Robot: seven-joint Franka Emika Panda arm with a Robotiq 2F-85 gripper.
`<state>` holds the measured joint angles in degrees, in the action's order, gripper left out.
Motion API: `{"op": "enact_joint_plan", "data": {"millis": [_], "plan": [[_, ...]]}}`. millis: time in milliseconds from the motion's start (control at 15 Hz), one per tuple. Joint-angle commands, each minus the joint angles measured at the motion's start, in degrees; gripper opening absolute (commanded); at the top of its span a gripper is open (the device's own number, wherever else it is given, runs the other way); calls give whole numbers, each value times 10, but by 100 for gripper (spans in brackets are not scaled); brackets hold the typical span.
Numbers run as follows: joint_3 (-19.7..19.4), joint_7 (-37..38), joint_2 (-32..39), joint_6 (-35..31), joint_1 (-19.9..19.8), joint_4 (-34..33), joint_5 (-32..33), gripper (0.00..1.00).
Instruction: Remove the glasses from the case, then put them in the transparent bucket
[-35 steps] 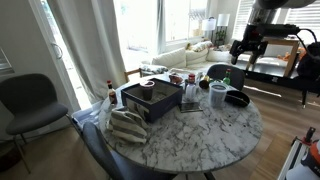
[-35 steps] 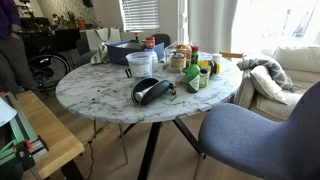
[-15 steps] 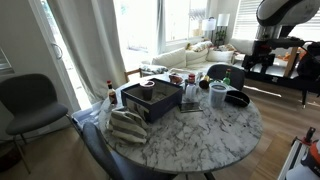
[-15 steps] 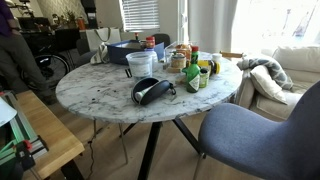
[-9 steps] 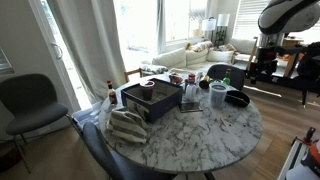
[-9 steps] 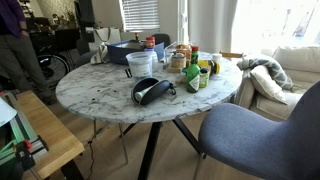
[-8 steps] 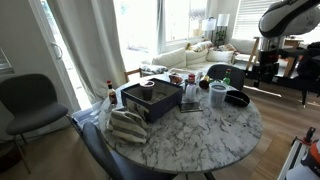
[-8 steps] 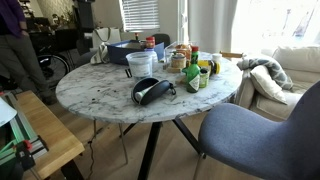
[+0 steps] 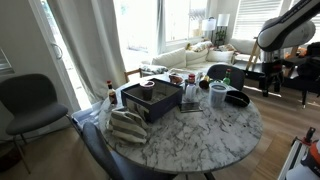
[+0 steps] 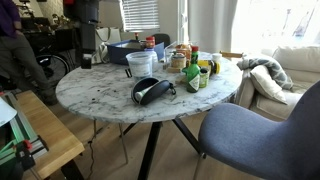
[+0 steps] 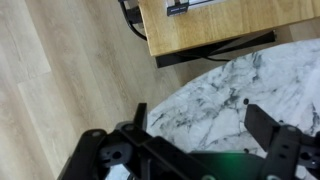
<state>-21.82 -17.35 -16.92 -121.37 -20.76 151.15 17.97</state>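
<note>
The black case [image 9: 237, 98] is beside the transparent bucket. Next, my gripper reaches inside it and closes on the glasses there.
The black case [image 10: 150, 90] lies open near the front of the round marble table [image 10: 100, 95]. It also shows in an exterior view [image 9: 237, 98]. I cannot make out the glasses in it clearly. The transparent bucket [image 10: 140, 63] stands just behind the case and shows in an exterior view [image 9: 218, 95]. My gripper [image 11: 200, 125] is open and empty. In the wrist view it hangs over the table's marble edge, with wood floor beside. In both exterior views it [image 9: 270, 78] is off the table's side, away from the case.
A large dark square box [image 9: 152, 100], small bottles with red caps [image 10: 196, 75], jars and a folded cloth [image 9: 127, 127] crowd the table. Chairs stand around it [image 10: 255, 140] [image 9: 25, 100]. A wooden bench [image 11: 210, 20] stands near the table edge.
The arm has swung and come lower toward the table's edge, coming into sight at the back in one exterior view. The things on the table have not moved.
</note>
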Motion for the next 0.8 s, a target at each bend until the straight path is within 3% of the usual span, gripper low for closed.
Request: {"op": "enact_joint_plan", "data": {"millis": [0, 267, 600, 667, 733], "plan": [[-6, -21, 3, -15, 4, -2, -19, 100], [-38, -50, 62, -106, 8, -34, -103, 100], [-52, -117, 150, -137, 12, -103, -212, 100], [-41, -94, 97, -134, -2, -65, -174, 100], [-40, -100, 114, -134, -2, -79, -186, 100]]}}
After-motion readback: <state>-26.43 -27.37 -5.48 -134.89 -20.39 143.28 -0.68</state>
